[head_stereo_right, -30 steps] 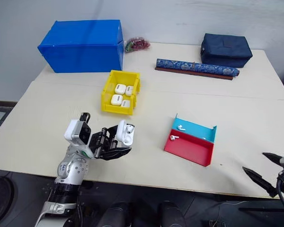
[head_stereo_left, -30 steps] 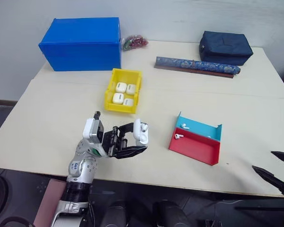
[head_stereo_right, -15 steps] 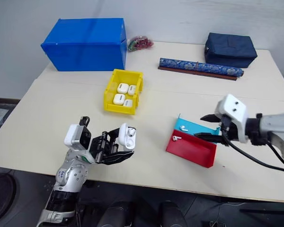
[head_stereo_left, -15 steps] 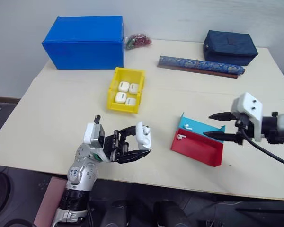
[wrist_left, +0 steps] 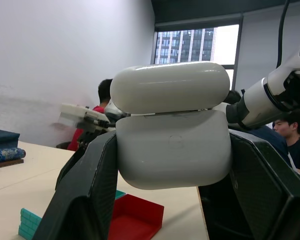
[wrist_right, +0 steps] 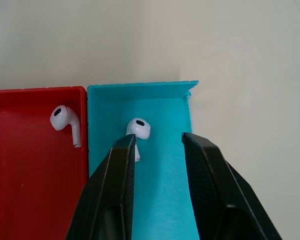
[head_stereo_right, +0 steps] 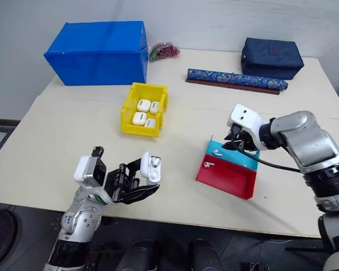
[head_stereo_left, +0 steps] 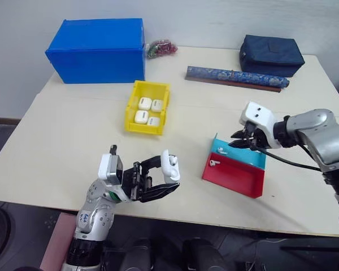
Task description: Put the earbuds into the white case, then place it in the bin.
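Observation:
One fingertip of my right gripper is over the stem of the cyan half's earbud, so next I open wider, straddle the earbud and pinch its rounded head [wrist_right: 139,128].
The white case [head_stereo_left: 170,166] is lifted above the table's near edge with its lid open, and my left gripper [head_stereo_left: 167,175] is shut on it; it looms close in the left wrist view [wrist_left: 172,150]. One of the earbuds [wrist_right: 139,128] lies in the cyan half of the tray [head_stereo_left: 244,158], the other earbud [wrist_right: 64,118] in the red half [head_stereo_left: 237,179]. My right gripper [wrist_right: 158,142] hangs over the cyan half, open, with one fingertip beside that earbud and nothing between the fingers. Farther back stands the yellow bin [head_stereo_left: 129,113] with several white cases inside.
A large blue box [head_stereo_left: 96,51] stands at the back left, with a small red and green bundle [head_stereo_left: 161,49] beside it. A long patterned roll [head_stereo_left: 234,77] and a navy pouch [head_stereo_left: 271,55] lie at the back right. People sit in the background [wrist_left: 107,92].
My right arm swung in from the lower right to above the tray's cyan half, and its fingers narrowed. The left gripper kept the case almost still.

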You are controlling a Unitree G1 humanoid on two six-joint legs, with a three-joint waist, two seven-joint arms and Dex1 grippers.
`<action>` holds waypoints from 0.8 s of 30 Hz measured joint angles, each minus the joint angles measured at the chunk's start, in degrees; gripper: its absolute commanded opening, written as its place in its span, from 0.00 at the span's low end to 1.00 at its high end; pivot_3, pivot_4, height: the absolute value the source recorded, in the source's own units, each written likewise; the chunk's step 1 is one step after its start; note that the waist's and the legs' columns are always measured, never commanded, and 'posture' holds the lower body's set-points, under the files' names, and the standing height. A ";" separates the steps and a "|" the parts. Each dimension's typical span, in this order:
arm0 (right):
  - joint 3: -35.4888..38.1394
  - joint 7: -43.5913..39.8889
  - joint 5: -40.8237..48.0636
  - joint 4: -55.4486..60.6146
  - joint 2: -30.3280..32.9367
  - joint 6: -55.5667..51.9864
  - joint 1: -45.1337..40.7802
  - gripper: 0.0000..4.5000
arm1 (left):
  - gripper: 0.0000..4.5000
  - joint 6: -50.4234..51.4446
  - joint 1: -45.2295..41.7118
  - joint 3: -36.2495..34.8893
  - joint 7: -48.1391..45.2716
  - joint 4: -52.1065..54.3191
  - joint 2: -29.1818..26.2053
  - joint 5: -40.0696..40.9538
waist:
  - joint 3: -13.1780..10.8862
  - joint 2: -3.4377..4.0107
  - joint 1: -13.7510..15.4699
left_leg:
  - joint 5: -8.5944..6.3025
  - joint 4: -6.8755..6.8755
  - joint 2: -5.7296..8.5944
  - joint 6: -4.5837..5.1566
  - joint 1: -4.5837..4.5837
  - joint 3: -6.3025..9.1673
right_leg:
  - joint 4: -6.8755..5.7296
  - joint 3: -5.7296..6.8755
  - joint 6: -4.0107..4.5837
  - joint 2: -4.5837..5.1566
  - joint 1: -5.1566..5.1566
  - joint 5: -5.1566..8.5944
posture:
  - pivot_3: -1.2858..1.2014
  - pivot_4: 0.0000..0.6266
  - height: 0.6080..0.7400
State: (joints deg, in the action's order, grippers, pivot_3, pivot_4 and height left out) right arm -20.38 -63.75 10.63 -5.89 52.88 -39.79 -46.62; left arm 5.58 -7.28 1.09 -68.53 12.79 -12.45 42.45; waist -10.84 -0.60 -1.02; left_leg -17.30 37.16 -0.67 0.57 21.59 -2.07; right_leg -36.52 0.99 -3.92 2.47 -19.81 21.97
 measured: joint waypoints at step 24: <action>-4.25 -6.39 -11.33 -7.84 -8.63 4.85 -4.80 0.76 | 0.63 -0.65 1.11 0.12 2.97 2.04 -0.84 -0.46 | 0.00 0.00 -0.59 | 0.01 0.02 0.00 -0.03 -0.01 0.01 | -0.30 0.05 0.00 0.01 -0.11 0.00 | 0.52 0.24 1.00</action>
State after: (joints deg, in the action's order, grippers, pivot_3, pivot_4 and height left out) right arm -24.63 -70.14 -0.70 -13.72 44.25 -34.94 -51.42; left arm 4.93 -6.17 1.21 -65.56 14.83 -13.28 41.99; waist -10.84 -0.60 -1.61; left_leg -17.29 37.19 -0.67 0.54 21.58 -2.06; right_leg -36.83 1.04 -3.93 2.48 -19.93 21.97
